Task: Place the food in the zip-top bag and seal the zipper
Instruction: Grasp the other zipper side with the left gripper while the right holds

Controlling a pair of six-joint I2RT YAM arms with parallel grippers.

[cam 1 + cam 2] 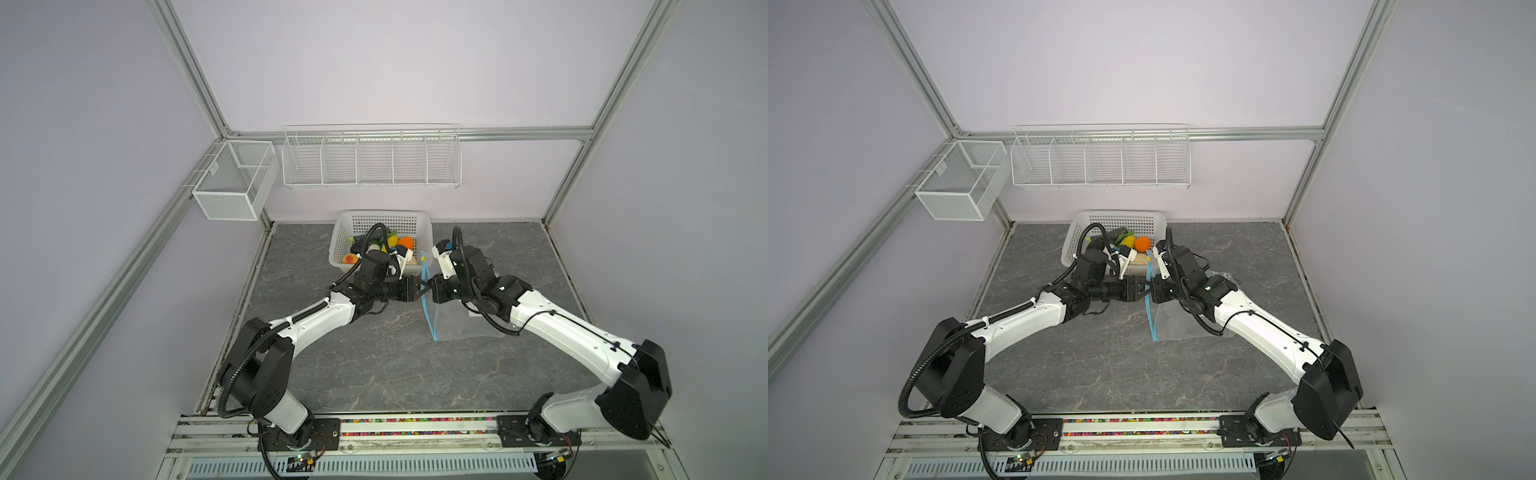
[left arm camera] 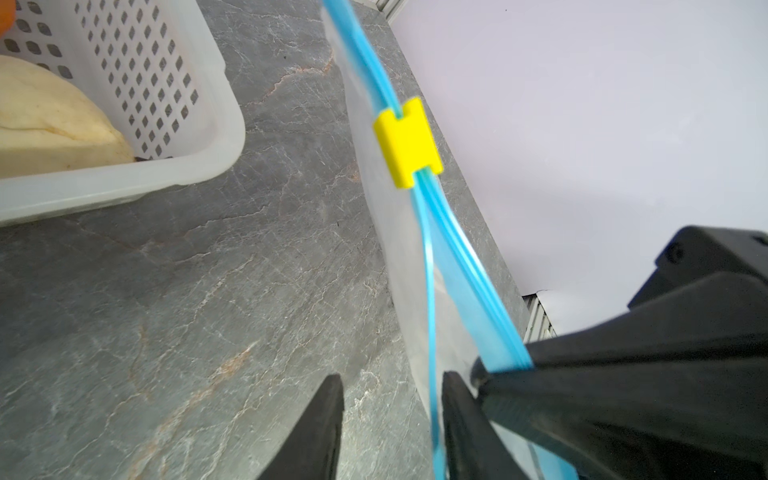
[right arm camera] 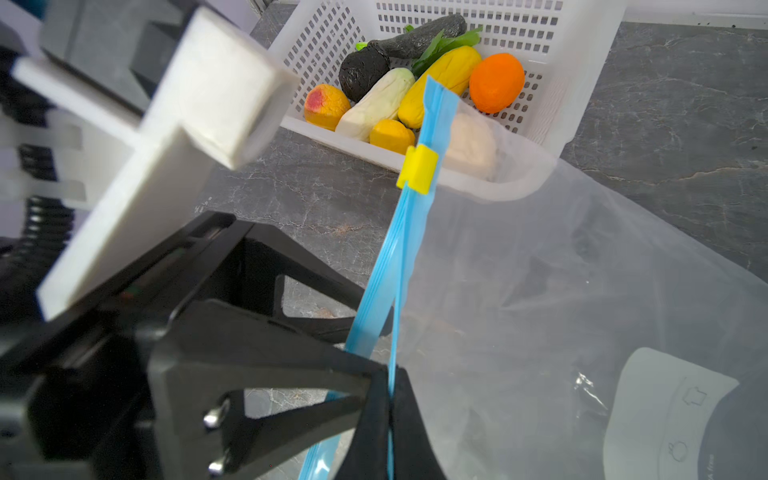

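My grippers crowd the same stretch of zipper, so my left gripper needs to close on one lip while my right gripper retakes the other farther from the slider (image 1: pixel 431 318).
The zip-top bag (image 1: pixel 461 326) (image 3: pixel 540 291) lies clear and crinkly on the table's right half, with its mouth edge lifted. My right gripper (image 3: pixel 390 374) (image 1: pixel 430 286) is shut on one lip of the blue zipper (image 3: pixel 395 249) (image 2: pixel 419 216). The yellow slider (image 2: pixel 407 143) (image 3: pixel 417 168) sits further along that strip. My left gripper (image 2: pixel 390 415) (image 1: pixel 423 289) faces it, open, and the bag's other lip runs between its fingers close to one pad. The food stays in the white basket (image 1: pixel 382 220): an orange piece (image 3: pixel 496 83), a yellow one (image 3: pixel 440 83), a white one (image 3: pixel 376 104), a peach-red one (image 3: pixel 326 106) and dark ones (image 3: pixel 363 70).
The basket stands at the back middle of the table, just beyond both grippers. A white wire rack (image 1: pixel 372 160) hangs on the back wall and a mesh box (image 1: pixel 232 183) on the left frame. A white label (image 3: pixel 665 415) marks the bag.
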